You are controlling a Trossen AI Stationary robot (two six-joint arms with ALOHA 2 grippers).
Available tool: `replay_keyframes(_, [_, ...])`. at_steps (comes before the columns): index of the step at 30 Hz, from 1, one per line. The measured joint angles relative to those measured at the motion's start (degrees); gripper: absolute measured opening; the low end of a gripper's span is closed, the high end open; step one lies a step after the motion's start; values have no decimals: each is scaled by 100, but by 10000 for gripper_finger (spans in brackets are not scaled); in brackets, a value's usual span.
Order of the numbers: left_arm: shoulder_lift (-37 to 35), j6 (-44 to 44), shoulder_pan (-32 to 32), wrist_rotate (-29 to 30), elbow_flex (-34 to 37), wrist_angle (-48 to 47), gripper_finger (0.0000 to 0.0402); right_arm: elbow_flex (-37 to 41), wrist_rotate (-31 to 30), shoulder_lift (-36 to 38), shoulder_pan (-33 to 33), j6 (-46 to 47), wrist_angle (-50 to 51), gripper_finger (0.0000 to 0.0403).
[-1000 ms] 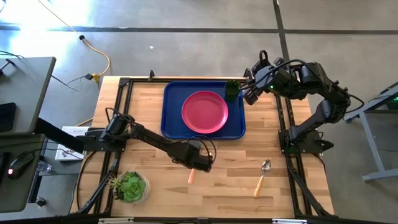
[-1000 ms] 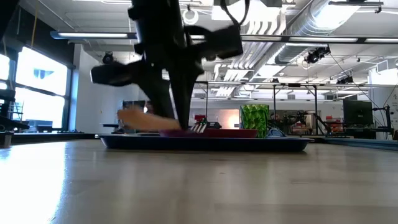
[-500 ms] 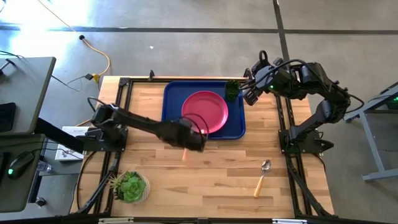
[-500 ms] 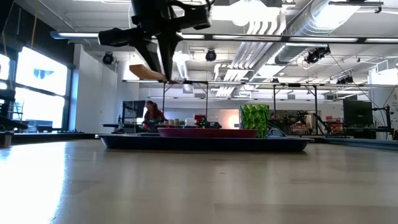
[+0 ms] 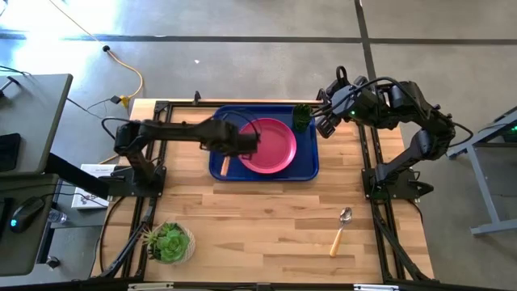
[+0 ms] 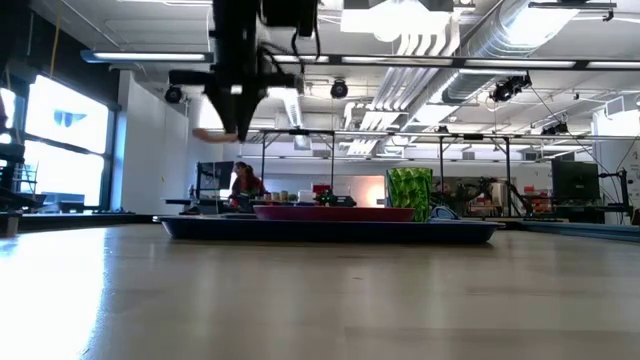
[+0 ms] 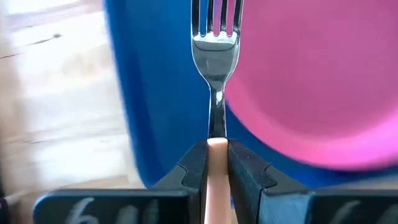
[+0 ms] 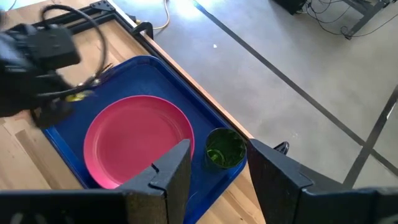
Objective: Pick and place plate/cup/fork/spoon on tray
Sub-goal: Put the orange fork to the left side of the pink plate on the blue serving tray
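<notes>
Next, I set the fork down with my left gripper on the tray's bare part [image 5: 220, 141] [image 7: 157, 53] next to the pink-red plate.
The dark-blue tray [image 5: 222, 121] lies at the table's far middle, with the pink-red plate [image 5: 265, 145] flat on it and the green cup [image 5: 302, 118] upright at its far right corner. My left gripper [image 5: 242, 145] hangs above the tray's left part and is shut on the fork [image 7: 216, 74], whose tines [image 7: 216, 15] reach over the plate's edge. My right gripper [image 8: 217, 180] is open and empty, raised just right of the cup [image 8: 224, 148]. The spoon [image 5: 342, 229] lies flat on the table at the near right. My left gripper pinches the fork's orange-tan handle [image 7: 216, 152] between its two fingers, close to where the metal neck begins. The fingers come from above, pointing down. The fork is lifted clear above the tray, about level, and its handle's free end [image 5: 225, 165] sticks out behind the gripper.
A leafy succulent in a pot [image 5: 170, 241] stands at the near left corner. Bare wood lies between the tray and the near edge. A person [image 6: 243, 183] shows in the room behind the table.
My left gripper has risen from the table top and gone toward the far edge, carrying the fork. The fork has been lifted clear of the wood and now hangs above the tray's left part beside the plate.
</notes>
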State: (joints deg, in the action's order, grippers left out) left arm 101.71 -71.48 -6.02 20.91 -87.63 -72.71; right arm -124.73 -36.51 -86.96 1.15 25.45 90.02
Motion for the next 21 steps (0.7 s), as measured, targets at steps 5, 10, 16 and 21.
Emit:
replay_keyframes(5, [11, 236, -475, -235, 663, 327, 35, 0, -4, 0, 0, 0, 0, 149])
replay_keyframes(10, [15, 660, -814, -566, 1284, 1319, 35, 0, -7, 0, 0, 0, -35, 149])
replay_keyframes(16, [13, 834, -1239, -718, 1746, 1864, 35, 0, -9, 0, 0, 20, -45, 149])
replay_keyframes(21, [13, 1014, -1476, -791, 1837, 1973, 35, 0, -10, 0, 0, 189, -49, 149])
